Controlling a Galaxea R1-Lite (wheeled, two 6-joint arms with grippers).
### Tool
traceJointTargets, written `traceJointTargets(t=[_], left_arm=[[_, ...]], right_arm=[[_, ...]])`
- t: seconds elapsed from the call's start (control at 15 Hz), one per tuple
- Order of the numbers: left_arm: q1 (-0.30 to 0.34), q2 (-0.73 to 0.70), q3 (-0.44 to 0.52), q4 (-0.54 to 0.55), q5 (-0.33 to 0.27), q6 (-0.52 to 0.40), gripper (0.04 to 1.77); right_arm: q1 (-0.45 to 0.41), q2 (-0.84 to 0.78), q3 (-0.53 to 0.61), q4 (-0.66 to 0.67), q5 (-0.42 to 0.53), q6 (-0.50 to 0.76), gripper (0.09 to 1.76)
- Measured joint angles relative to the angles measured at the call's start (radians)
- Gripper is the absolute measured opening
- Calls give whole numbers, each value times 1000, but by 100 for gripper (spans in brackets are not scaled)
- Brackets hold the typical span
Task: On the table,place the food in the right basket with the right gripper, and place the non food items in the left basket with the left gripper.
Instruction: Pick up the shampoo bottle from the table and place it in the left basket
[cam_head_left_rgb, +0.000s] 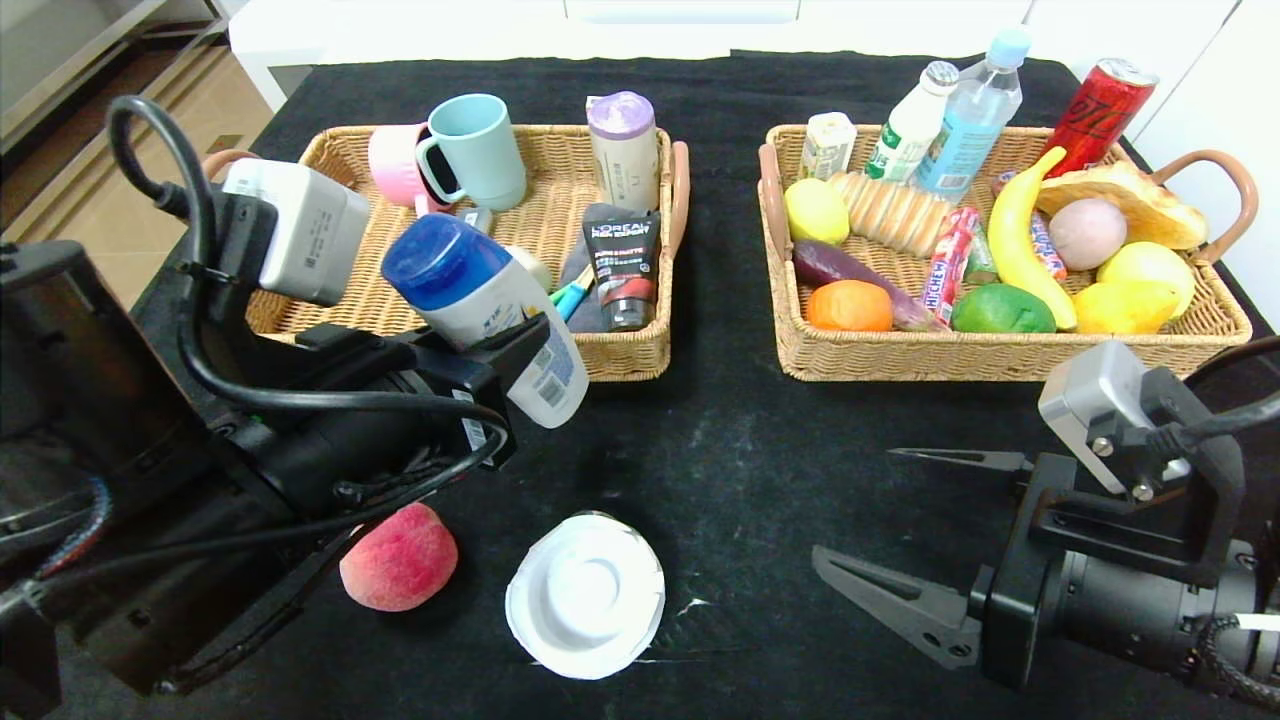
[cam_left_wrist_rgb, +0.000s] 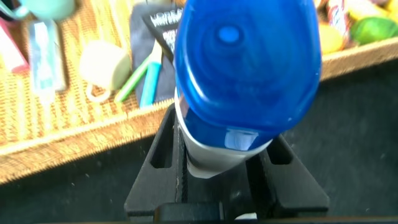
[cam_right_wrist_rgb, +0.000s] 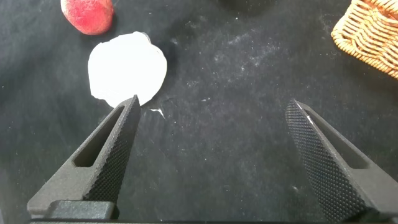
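Observation:
The white bottle, now tilted above the basket's front edge, will go from my left gripper inside the basket (cam_head_left_rgb: 391, 266), in front of the pink cup.
My left gripper (cam_head_left_rgb: 500, 355) is shut on the white bottle with the blue cap (cam_head_left_rgb: 490, 310), held tilted above the front edge of the left basket (cam_head_left_rgb: 620, 360). In the left wrist view the cap (cam_left_wrist_rgb: 245, 68) fills the picture between the jaws. My right gripper (cam_head_left_rgb: 852, 500) is open and empty, low over the black table (cam_head_left_rgb: 740, 450) at the front right. The peach (cam_head_left_rgb: 398, 557) and the white dish (cam_head_left_rgb: 585, 595) lie on the table in front. The eggplant (cam_head_left_rgb: 850, 270), orange (cam_head_left_rgb: 848, 305) and Hi-Chew stick (cam_head_left_rgb: 945, 265) lie in the right basket (cam_head_left_rgb: 1000, 355).
The left basket holds a teal mug (cam_head_left_rgb: 475, 150), a pink cup, a canister and a black tube (cam_head_left_rgb: 625, 265). The right basket holds bottles, a red can (cam_head_left_rgb: 1100, 110), a banana, lemons and bread. In the right wrist view the dish (cam_right_wrist_rgb: 127, 68) and peach (cam_right_wrist_rgb: 88, 14) lie beyond the fingers.

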Motion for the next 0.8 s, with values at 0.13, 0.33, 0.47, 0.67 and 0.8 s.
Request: traceJointTargets(t=[0.13,0.33,0.47,0.67,0.8], left_arm=[[6,-21,-11,-1,0,1,60],[58,-42,-32,-2,0,4,60],[119,-46,-51,-9,-5,4,60],[193,-40,-71,-103,-13,6,60],[240,-12,-77,-145,-15,4,60]], right_arm=[[0,1,0,0,0,0,170],[4,3,1,0,0,0,170],[7,3,3,0,0,0,170],[8,7,7,0,0,0,170],[9,10,8,0,0,0,170]])
